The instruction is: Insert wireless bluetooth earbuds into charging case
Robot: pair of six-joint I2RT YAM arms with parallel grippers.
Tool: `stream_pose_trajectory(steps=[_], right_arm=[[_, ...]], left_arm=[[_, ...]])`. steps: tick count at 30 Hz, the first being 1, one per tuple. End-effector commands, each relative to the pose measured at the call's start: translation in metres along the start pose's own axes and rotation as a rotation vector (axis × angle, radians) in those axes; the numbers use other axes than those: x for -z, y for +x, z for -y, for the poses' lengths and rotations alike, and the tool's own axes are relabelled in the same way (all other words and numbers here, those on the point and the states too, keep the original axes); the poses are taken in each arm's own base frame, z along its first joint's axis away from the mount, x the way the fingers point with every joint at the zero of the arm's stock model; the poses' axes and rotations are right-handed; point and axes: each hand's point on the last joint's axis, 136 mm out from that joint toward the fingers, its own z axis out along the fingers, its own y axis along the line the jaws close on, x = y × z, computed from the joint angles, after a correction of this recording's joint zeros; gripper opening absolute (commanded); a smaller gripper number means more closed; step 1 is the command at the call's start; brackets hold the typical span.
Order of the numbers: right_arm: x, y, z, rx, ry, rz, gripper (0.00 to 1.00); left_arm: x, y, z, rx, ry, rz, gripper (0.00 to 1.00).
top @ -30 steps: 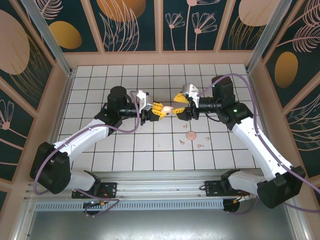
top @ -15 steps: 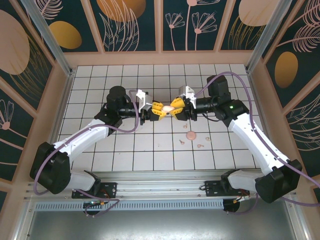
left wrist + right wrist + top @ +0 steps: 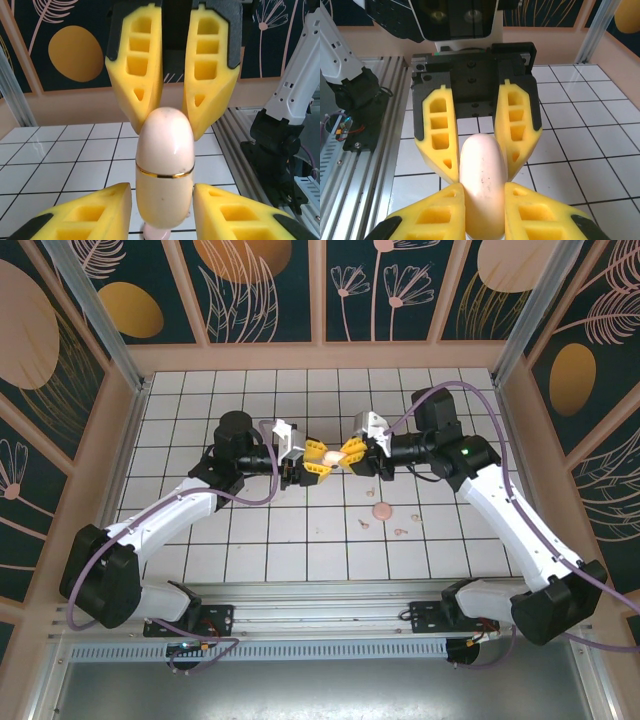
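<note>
I have my right gripper's fingers pinching both sides of the closed charging case, so I need to open them and use one finger to swing the lid open by its edge (image 3: 463, 172).
The charging case (image 3: 331, 453) is a closed, egg-shaped pale pink shell with a thin gold band (image 3: 165, 173), held in the air over the middle of the tiles. My left gripper (image 3: 316, 459) is opening around one end of it, its yellow pads beside the case (image 3: 165, 170). My right gripper (image 3: 353, 452) faces it and is shut on the other end (image 3: 482, 185). The two grippers meet tip to tip. Two tiny pink earbuds (image 3: 364, 523) (image 3: 401, 531) lie on the white tiles below and to the right.
A small round pink piece (image 3: 382, 510) lies on the tiles just above the earbuds. Wooden walls (image 3: 320, 355) border the tiled floor, with a metal rail (image 3: 300, 612) along the near edge by the arm bases.
My right gripper has moved left to meet the left gripper and closed onto the free end of the case. The left arm has barely moved.
</note>
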Motion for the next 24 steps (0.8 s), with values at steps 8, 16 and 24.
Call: stream_pose_trajectory(steps=[8, 16, 24], right_arm=[[-0.008, -0.006, 0.002, 0.048, 0.006, -0.028, 0.2], [-0.006, -0.011, 0.002, 0.066, 0.02, -0.013, 0.2], [-0.003, -0.013, 0.006, 0.068, 0.069, 0.002, 0.41]], left_arm=[[0.001, -0.016, 0.002, -0.051, 0.006, 0.016, 0.37], [0.001, -0.013, 0.002, -0.042, 0.005, 0.008, 0.19], [0.002, -0.013, 0.003, -0.047, 0.007, 0.005, 0.15]])
